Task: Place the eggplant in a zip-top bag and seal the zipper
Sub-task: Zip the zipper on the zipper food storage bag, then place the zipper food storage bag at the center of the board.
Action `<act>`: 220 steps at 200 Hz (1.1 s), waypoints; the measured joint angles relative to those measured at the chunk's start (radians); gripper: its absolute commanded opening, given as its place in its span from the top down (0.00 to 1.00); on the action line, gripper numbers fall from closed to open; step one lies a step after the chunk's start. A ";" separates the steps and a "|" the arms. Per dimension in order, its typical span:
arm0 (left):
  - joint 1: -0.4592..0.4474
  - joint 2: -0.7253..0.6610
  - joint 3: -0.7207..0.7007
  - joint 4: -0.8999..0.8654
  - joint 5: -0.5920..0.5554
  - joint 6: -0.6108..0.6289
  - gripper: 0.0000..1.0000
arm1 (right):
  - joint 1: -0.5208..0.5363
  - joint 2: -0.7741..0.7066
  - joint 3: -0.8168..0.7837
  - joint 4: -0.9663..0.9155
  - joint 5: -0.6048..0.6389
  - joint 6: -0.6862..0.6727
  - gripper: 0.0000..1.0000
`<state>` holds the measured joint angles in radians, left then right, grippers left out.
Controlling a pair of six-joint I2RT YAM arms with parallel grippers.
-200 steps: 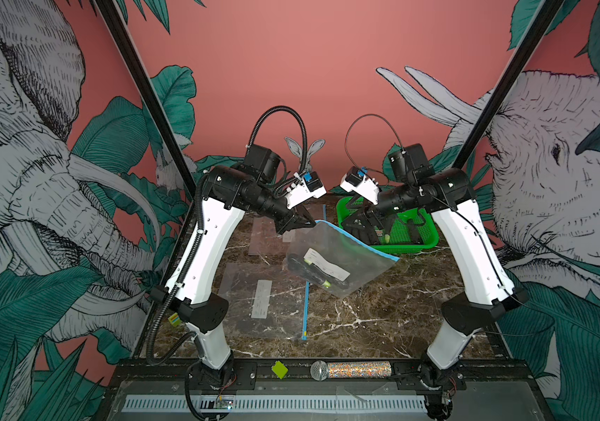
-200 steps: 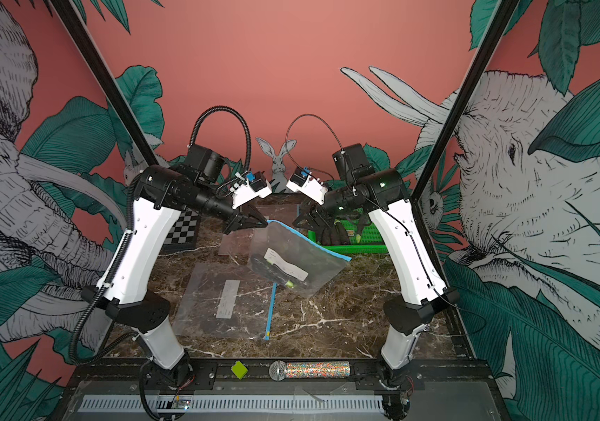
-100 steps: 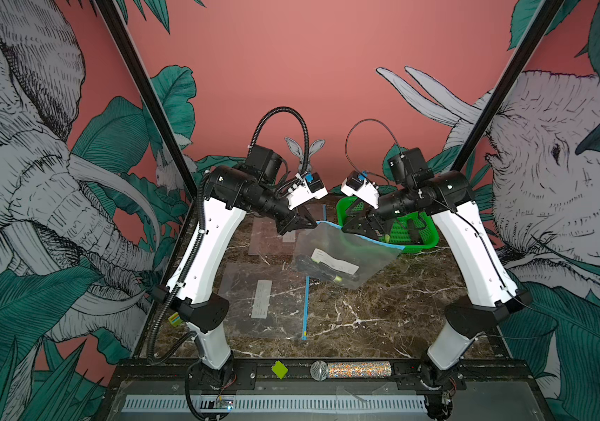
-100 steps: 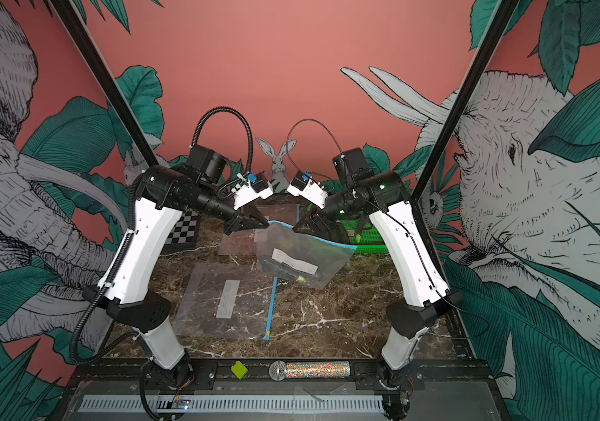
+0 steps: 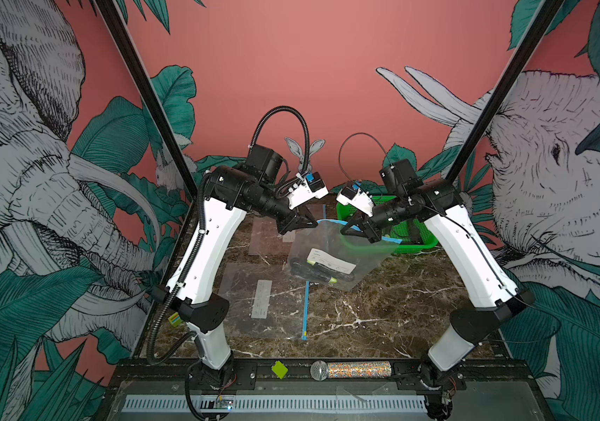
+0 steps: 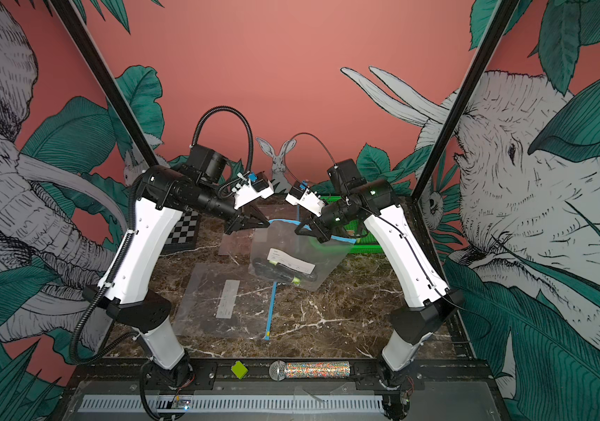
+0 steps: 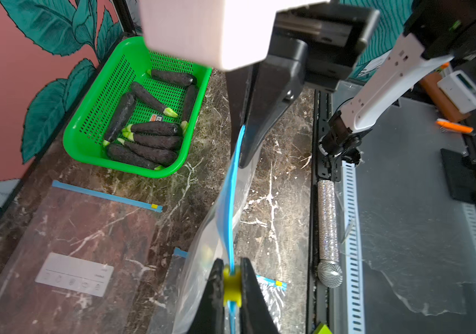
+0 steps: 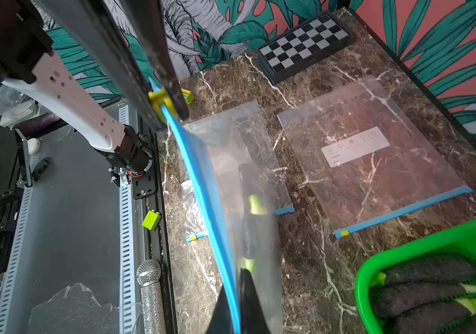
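Observation:
My right gripper is going to let go of the clear zip-top bag, which hangs above the table now, on the bare marble (image 5: 415,301) in front of the green basket.
A clear zip-top bag (image 5: 331,251) (image 6: 293,251) hangs above the table between my two grippers. Two dark eggplants (image 5: 322,275) (image 6: 284,274) with pale green tips lie in its lower part, and show blurred through the plastic in the right wrist view (image 8: 247,185). My left gripper (image 5: 313,222) (image 7: 231,277) is shut on the yellow slider (image 7: 232,284) at one end of the blue zipper strip (image 7: 231,202) (image 8: 202,185). My right gripper (image 5: 346,231) (image 8: 238,277) is shut on the blue strip towards its other end.
A green basket (image 5: 415,244) (image 7: 86,138) holding several eggplants stands at the back right. Empty bags (image 5: 265,302) (image 8: 370,150) lie flat on the marble. A chessboard (image 6: 182,233) sits back left. A glitter microphone (image 5: 353,370) and a green block (image 5: 279,369) rest on the front rail.
My right gripper has moved down a little at the bag's zipper edge and shut on it. The bag's free end has risen, so its top runs level. The left arm has stayed put.

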<state>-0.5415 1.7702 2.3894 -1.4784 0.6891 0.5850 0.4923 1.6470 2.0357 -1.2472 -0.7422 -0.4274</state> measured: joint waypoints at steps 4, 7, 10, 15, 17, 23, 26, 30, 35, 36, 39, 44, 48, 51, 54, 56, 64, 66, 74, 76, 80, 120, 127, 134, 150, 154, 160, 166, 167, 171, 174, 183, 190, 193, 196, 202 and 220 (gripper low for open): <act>0.000 0.000 0.000 0.005 -0.003 -0.003 0.39 | 0.000 -0.014 -0.019 0.015 0.003 0.012 1.00; 0.000 0.000 0.000 0.008 -0.005 -0.009 0.34 | 0.000 -0.025 -0.034 0.025 0.006 0.019 1.00; 0.000 0.000 0.000 0.012 -0.007 -0.013 0.31 | 0.000 -0.039 -0.052 0.039 0.010 0.034 1.00; 0.000 0.000 0.000 0.018 -0.010 -0.021 0.28 | 0.000 -0.057 -0.076 0.054 0.015 0.047 1.00; 0.000 0.000 0.000 0.019 -0.011 -0.025 0.28 | 0.000 -0.067 -0.089 0.063 0.019 0.058 1.00; 0.000 0.000 0.000 0.028 -0.017 -0.037 0.26 | 0.001 -0.095 -0.122 0.085 0.031 0.084 1.00; 0.000 0.000 0.000 0.034 -0.021 -0.042 0.25 | 0.001 -0.107 -0.135 0.092 0.036 0.092 1.00; 0.000 0.000 0.000 0.040 -0.023 -0.050 0.23 | 0.001 -0.122 -0.152 0.102 0.043 0.112 1.00; 0.000 -0.001 -0.002 0.052 -0.030 -0.060 0.22 | 0.001 -0.142 -0.172 0.115 0.056 0.135 1.00; 0.000 -0.001 -0.002 0.053 -0.031 -0.063 0.22 | 0.001 -0.146 -0.176 0.118 0.058 0.136 1.00; 0.000 -0.002 -0.005 0.063 -0.038 -0.065 0.21 | 0.001 -0.156 -0.187 0.125 0.066 0.157 1.00; 0.000 -0.005 -0.011 0.077 -0.043 -0.077 0.19 | 0.001 -0.173 -0.205 0.140 0.079 0.183 1.00; 0.000 -0.010 -0.019 0.092 -0.048 -0.087 0.19 | 0.001 -0.187 -0.221 0.151 0.093 0.203 1.00; 0.000 -0.013 -0.025 0.101 -0.053 -0.092 0.18 | 0.001 -0.196 -0.231 0.158 0.101 0.214 1.00; 0.000 -0.018 -0.034 0.113 -0.061 -0.098 0.18 | 0.001 -0.206 -0.244 0.167 0.113 0.238 1.00; 0.000 -0.020 -0.040 0.120 -0.066 -0.103 0.18 | 0.000 -0.212 -0.251 0.171 0.119 0.247 1.00; 0.000 -0.033 -0.063 0.148 -0.081 -0.121 0.18 | -0.002 -0.231 -0.276 0.182 0.146 0.295 1.00; 0.001 -0.037 -0.069 0.156 -0.084 -0.123 0.18 | -0.003 -0.235 -0.282 0.184 0.154 0.298 1.00; 0.005 -0.051 -0.092 0.186 -0.097 -0.142 0.18 | -0.005 -0.248 -0.300 0.188 0.179 0.345 1.00; 0.007 -0.054 -0.096 0.193 -0.099 -0.146 0.18 | -0.006 -0.251 -0.304 0.189 0.186 0.348 1.00; 0.009 -0.061 -0.104 0.206 -0.104 -0.156 0.17 | -0.010 -0.256 -0.313 0.190 0.195 0.371 1.00; 0.045 -0.186 -0.271 0.410 -0.132 -0.274 0.08 | -0.084 -0.312 -0.438 0.198 0.253 0.523 1.00; 0.050 -0.212 -0.308 0.447 -0.135 -0.298 0.08 | -0.110 -0.324 -0.468 0.202 0.256 0.548 1.00; 0.056 -0.238 -0.342 0.483 -0.135 -0.315 0.07 | -0.137 -0.338 -0.496 0.207 0.259 0.562 1.00; 0.061 -0.280 -0.397 0.549 -0.128 -0.359 0.06 | -0.219 -0.375 -0.577 0.226 0.261 0.597 1.00; 0.061 -0.288 -0.412 0.567 -0.123 -0.368 0.06 | -0.247 -0.387 -0.601 0.229 0.261 0.608 1.00; 0.061 -0.299 -0.432 0.592 -0.114 -0.384 0.06 | -0.281 -0.401 -0.631 0.234 0.265 0.619 1.00; 0.061 -0.307 -0.451 0.612 -0.103 -0.397 0.06 | -0.320 -0.415 -0.668 0.243 0.267 0.630 1.00; 0.061 -0.309 -0.456 0.618 -0.101 -0.401 0.06 | -0.325 -0.417 -0.672 0.243 0.268 0.631 1.00; 0.061 -0.314 -0.468 0.631 -0.095 -0.410 0.05 | -0.348 -0.427 -0.698 0.249 0.272 0.639 1.00; 0.061 -0.316 -0.479 0.643 -0.090 -0.417 0.05 | -0.364 -0.434 -0.715 0.252 0.276 0.643 1.00; 0.061 -0.322 -0.512 0.678 -0.073 -0.440 0.05 | -0.404 -0.451 -0.765 0.257 0.287 0.657 1.00; 0.061 -0.323 -0.537 0.702 -0.062 -0.459 0.04 | -0.431 -0.463 -0.803 0.261 0.297 0.667 1.00; 0.061 -0.323 -0.547 0.710 -0.058 -0.467 0.04 | -0.443 -0.468 -0.819 0.261 0.304 0.672 1.00; 0.061 -0.323 -0.557 0.720 -0.055 -0.474 0.04 | -0.452 -0.471 -0.831 0.261 0.307 0.672 1.00; 0.061 -0.323 -0.578 0.740 -0.048 -0.490 0.03 | -0.473 -0.477 -0.853 0.258 0.321 0.676 1.00; 0.061 -0.323 -0.624 0.778 -0.031 -0.523 0.03 | -0.540 -0.491 -0.889 0.247 0.363 0.678 1.00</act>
<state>-0.4808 1.4467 1.7653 -0.7002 0.6586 0.0616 -0.0479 1.1561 1.1469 -1.0000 -0.3794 0.2501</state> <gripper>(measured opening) 0.963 0.047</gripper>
